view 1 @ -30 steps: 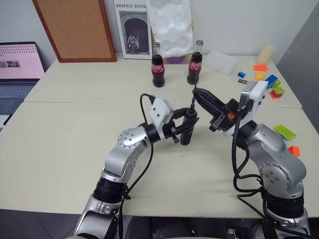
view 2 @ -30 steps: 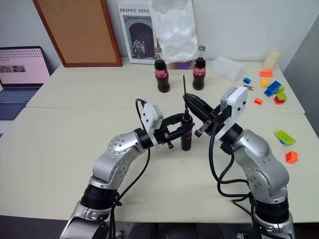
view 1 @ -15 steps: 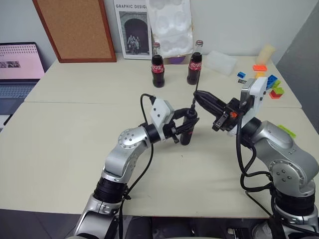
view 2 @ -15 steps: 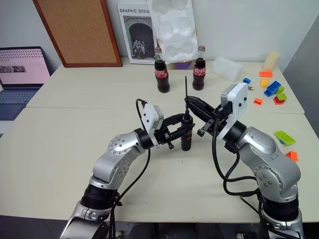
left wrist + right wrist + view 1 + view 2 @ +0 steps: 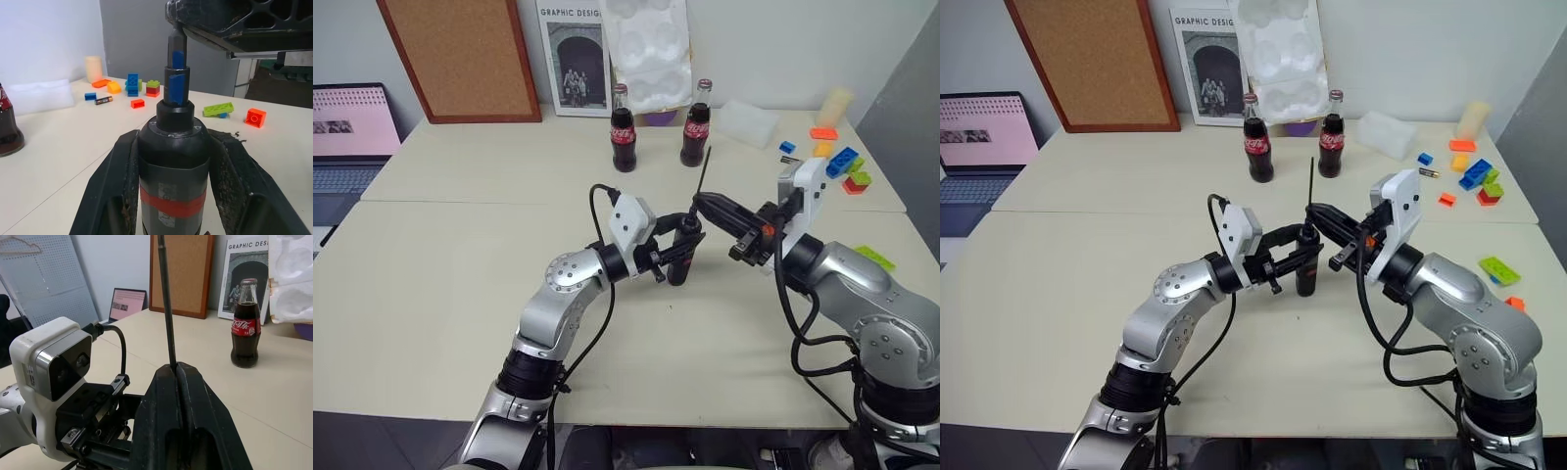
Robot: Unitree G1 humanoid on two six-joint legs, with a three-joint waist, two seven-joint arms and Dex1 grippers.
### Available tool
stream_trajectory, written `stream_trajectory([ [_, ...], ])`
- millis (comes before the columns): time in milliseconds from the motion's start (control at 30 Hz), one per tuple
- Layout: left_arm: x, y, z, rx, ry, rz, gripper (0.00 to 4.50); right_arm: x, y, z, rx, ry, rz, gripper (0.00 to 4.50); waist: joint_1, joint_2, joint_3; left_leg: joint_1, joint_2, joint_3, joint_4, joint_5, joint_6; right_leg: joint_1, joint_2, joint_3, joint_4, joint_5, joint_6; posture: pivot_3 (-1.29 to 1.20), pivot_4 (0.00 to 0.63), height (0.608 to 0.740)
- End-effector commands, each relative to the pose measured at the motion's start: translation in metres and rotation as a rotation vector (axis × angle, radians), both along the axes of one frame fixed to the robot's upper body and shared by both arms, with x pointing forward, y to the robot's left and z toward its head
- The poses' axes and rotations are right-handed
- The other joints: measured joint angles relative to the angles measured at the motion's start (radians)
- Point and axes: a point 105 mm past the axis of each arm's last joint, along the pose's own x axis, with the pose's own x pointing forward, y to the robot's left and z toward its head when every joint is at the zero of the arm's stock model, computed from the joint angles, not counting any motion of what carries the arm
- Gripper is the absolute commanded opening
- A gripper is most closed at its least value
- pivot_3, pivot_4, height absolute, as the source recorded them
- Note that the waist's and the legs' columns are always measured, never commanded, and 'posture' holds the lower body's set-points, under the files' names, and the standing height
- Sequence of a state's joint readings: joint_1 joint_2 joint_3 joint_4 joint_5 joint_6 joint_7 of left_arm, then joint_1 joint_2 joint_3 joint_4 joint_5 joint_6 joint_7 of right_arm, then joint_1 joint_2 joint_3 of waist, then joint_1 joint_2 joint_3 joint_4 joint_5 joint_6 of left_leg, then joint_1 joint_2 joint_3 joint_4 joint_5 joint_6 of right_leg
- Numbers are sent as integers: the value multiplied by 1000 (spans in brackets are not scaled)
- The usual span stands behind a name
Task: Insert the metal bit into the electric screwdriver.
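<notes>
My left gripper needs to put the electric screwdriver down on the bare table just this side of the seam (image 5: 653, 241), before the cola bottles. It now stands upright above the table's middle.
The electric screwdriver (image 5: 680, 257), black with a red band, stands upright above the table's middle. My left gripper (image 5: 683, 245) is shut on its body; in the left wrist view its fingers (image 5: 117, 191) clamp the barrel (image 5: 173, 161) from both sides. The small blue tip (image 5: 177, 83) points up. Directly above it my right gripper (image 5: 697, 202) is shut on the metal bit (image 5: 703, 174), a thin dark rod rising almost upright from the fingertips (image 5: 177, 377). The bit's lower end (image 5: 174, 41) meets the blue tip; how deep it sits I cannot tell.
Two cola bottles (image 5: 623, 137) (image 5: 695, 133) stand behind the grippers. Coloured toy bricks (image 5: 847, 162) lie at the far right, and a green one (image 5: 873, 257) lies near my right arm. A laptop (image 5: 347, 132) sits far left; a cork board, poster and white foam tray lean on the back wall.
My right wrist has turned and dropped a little, so the bit's top has swung to the right and now stands almost upright. The left gripper and screwdriver have stayed still.
</notes>
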State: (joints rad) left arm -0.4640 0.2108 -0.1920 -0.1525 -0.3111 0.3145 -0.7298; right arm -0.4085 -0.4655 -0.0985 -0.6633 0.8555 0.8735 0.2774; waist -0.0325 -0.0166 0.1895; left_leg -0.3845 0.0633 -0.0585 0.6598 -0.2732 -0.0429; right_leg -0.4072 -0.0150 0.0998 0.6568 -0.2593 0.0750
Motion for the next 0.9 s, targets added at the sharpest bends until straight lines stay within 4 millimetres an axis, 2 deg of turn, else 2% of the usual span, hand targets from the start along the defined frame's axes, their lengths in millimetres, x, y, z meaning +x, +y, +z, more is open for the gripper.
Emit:
stream_trajectory([
  [33,-5,-6,10,-14,-46,-28,1636,-8,5,-7,-30,31,48,0,0,0,0,0,0,0,0,0,0,0,0,0,0,0,0,0,150,740],
  [133,-6,-6,9,-11,-47,-30,1636,-7,1,-5,-31,17,26,0,0,0,0,0,0,0,0,0,0,0,0,0,0,0,0,0,150,740],
  [200,-6,-6,9,-10,-49,-30,1636,-6,-2,1,-1,4,12,402,0,0,0,0,0,0,0,0,0,0,0,0,-1,0,0,0,150,740],
  [233,-6,-6,10,-10,-50,-30,1636,-5,-5,4,11,-7,6,454,0,0,0,0,0,0,0,0,0,0,0,0,-1,0,0,0,150,740],
  [567,-1,-3,15,-19,-59,6,1636,-12,-28,36,72,-89,2,2815,0,0,0,-6,0,0,0,0,0,-4,0,0,-2,1,-2,0,150,740],
  [667,7,5,22,9,-98,48,1636,-22,-28,34,33,-81,47,3450,0,0,0,-6,0,0,0,0,0,-4,0,0,-2,1,-2,0,150,740],
  [800,16,11,31,60,-160,78,1636,-26,-30,30,5,-68,41,4282,0,0,1,-7,0,0,0,0,0,-4,0,-1,-2,1,-1,0,150,740],
  [833,20,13,35,96,-181,93,1636,-27,-32,28,-18,-70,32,4445,0,0,1,-7,0,0,0,0,0,-4,0,-1,-3,1,-1,0,150,740],
  [900,32,21,39,239,-266,133,1636,-24,-40,25,-86,-88,-41,4500,1,0,1,-9,0,0,0,0,0,-6,0,-1,-3,1,-1,0,150,740],
])
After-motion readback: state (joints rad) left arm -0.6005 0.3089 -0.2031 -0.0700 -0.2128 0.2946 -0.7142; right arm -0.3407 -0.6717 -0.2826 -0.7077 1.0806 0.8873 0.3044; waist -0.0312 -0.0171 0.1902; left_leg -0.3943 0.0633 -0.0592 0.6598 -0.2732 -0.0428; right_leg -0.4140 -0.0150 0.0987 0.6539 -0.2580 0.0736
